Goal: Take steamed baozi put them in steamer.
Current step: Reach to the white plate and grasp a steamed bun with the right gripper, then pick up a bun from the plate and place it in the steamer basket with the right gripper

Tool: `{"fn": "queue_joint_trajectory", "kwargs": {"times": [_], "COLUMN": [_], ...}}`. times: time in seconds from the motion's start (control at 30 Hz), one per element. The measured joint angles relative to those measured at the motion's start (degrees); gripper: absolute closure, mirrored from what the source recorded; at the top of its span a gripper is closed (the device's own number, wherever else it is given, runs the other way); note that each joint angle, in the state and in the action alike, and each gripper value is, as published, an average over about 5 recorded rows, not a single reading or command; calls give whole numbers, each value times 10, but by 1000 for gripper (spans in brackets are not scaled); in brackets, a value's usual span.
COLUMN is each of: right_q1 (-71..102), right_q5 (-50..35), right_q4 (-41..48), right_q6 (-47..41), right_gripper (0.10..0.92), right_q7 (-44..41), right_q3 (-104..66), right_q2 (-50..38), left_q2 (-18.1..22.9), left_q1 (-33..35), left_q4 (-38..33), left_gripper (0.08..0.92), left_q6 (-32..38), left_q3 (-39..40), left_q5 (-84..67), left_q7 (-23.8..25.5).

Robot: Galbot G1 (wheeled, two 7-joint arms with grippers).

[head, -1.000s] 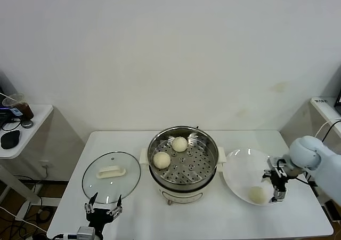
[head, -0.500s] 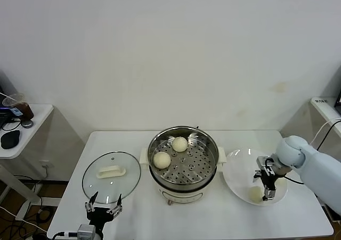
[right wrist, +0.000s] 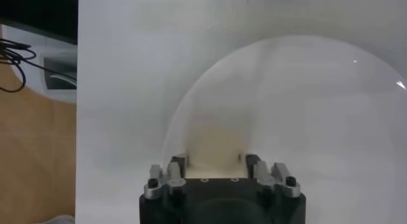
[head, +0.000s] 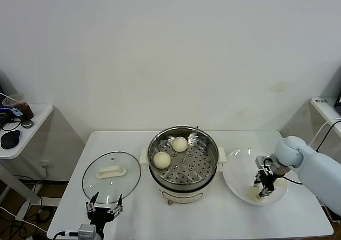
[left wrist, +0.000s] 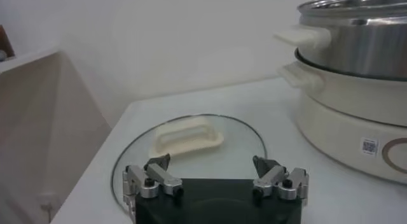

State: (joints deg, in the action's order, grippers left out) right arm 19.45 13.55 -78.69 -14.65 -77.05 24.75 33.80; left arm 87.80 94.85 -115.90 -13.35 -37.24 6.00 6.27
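My right gripper has the baozi, which is still on the white plate. It will let go of it on the front part of the steamer's perforated tray (head: 179, 175), near the rim of the steamer.
The steamer (head: 184, 129), a shiny steel pot on a cream base, stands mid-table with two steamed baozi (head: 179, 144) (head: 161, 159) on its perforated tray. On the white plate (head: 240, 170) to its right lies another baozi (head: 254, 193), and my right gripper (head: 262, 189) is down over it. The right wrist view shows that baozi (right wrist: 216, 139) filling the gap of the right gripper (right wrist: 216, 159), both fingers pressed on its sides. My left gripper (head: 104, 210) hangs open at the table's front left, just in front of the glass lid (left wrist: 191, 139).
The glass lid (head: 111, 176) with its white handle lies flat left of the steamer (left wrist: 356, 47). A side table (head: 21, 128) with a cup and small items stands at far left. The table's right edge is near the plate (right wrist: 305, 104).
My right gripper moved left over the plate onto the baozi and its fingers closed in on it. The left arm has not moved.
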Motion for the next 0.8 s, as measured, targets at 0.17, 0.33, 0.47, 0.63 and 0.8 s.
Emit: {"fn": "queue_joint_trajectory", "kwargs": {"times": [0.17, 0.33, 0.47, 0.63, 0.8], "right_q1": [-10, -45, -109, -227, -345], "right_q5": [-10, -31, -58, -106, -157], "right_q4": [-5, -12, -14, -8, -1], "right_q6": [-1, -4, -5, -3, 3], "right_gripper": [612, 610, 609, 609, 612], "right_q7": [-3, -6, -10, -15, -16], "right_q3": [1, 17, 57, 133, 203], "right_q2": [-7, -18, -17, 4, 47], "left_q2": [1, 3, 3, 4, 4], "left_q1": [-2, -5, -9, -12, -9], "left_q4": [0, -1, -4, -10, -17], "left_gripper": [177, 177, 177, 177, 177], "left_q6": [0, 0, 1, 1, 2], "left_q3": [2, 4, 3, 0, -2], "left_q5": [1, 1, 1, 1, 0], "left_q7": [0, 0, -2, -6, -12]}}
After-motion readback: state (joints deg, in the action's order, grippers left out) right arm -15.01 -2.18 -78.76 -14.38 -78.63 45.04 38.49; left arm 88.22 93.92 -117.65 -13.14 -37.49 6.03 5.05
